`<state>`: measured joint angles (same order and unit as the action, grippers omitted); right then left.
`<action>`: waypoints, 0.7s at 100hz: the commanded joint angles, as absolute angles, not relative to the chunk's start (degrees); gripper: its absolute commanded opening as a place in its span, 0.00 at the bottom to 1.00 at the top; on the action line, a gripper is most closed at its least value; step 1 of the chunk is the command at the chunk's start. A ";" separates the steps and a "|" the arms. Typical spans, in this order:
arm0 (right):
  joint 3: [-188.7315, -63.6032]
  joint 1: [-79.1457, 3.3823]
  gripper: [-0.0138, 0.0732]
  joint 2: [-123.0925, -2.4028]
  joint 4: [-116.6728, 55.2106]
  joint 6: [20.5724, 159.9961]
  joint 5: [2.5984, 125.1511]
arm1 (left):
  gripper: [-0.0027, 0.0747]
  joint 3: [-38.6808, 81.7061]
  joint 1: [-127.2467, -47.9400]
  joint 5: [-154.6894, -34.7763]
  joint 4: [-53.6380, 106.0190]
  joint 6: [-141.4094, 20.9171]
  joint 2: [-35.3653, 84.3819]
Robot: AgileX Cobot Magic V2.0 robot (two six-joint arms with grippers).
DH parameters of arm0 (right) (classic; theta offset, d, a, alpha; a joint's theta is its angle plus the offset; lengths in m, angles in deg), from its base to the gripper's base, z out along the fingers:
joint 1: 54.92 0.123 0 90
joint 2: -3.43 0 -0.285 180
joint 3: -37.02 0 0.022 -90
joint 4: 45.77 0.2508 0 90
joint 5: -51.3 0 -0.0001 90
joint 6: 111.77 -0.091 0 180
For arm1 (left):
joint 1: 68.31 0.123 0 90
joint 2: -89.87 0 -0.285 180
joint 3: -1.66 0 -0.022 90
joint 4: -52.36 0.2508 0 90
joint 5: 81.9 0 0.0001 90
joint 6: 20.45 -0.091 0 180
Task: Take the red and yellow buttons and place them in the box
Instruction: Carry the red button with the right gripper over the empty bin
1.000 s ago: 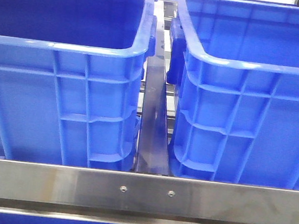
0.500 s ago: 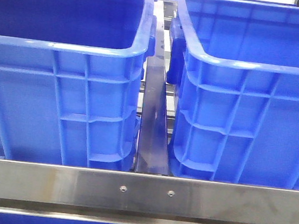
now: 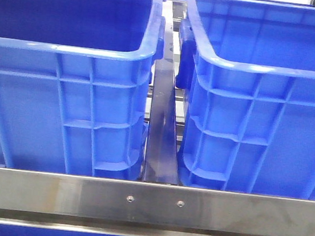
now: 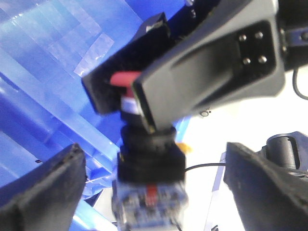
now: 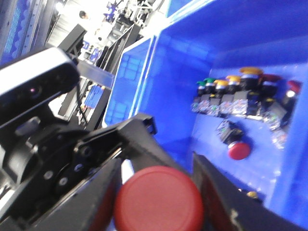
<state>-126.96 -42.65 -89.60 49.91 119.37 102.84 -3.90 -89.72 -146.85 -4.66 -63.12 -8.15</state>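
The robot's right gripper will release the red button inside the lighter blue box (image 3: 272,62), just behind that box's front rim.
My right gripper (image 5: 158,195) is shut on a red button (image 5: 159,201), a round dark red cap on a black switch body with a bluish block (image 4: 150,192). In the left wrist view its black fingers (image 4: 202,72) pinch the cap. My left gripper (image 4: 153,161) is open, one finger on each side of that body without touching it. The box (image 3: 256,67), the lighter blue crate with stepped corner ribs, stands on the right in the front view. A blue crate (image 5: 226,43) holds several switches, some with yellow caps (image 5: 251,71). I cannot tell which crate this is.
The darker twin crate (image 3: 68,49) stands left of the box, with a dark metal strip (image 3: 160,130) between them. A steel rail (image 3: 147,200) crosses in front. A loose red-capped switch (image 5: 237,148) lies on the crate floor. The left arm's wrist camera (image 5: 38,72) is close by.
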 commanded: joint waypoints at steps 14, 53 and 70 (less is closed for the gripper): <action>-130.37 -51.01 0.47 -87.80 52.14 124.68 104.14 | 0.78 -5.55 -90.18 -146.12 -9.22 -63.30 -5.84; -130.93 -54.64 0.47 -88.03 51.80 160.12 81.83 | 0.78 -5.55 -90.18 -146.12 -9.64 -63.30 -5.84; -130.93 -54.63 0.47 -90.53 53.80 169.62 74.52 | 0.78 -5.55 -90.18 -146.12 -9.64 -63.30 -5.84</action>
<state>-128.99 -54.58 -91.03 49.68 164.30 77.03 -3.90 -89.72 -146.76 -5.25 -63.12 -8.15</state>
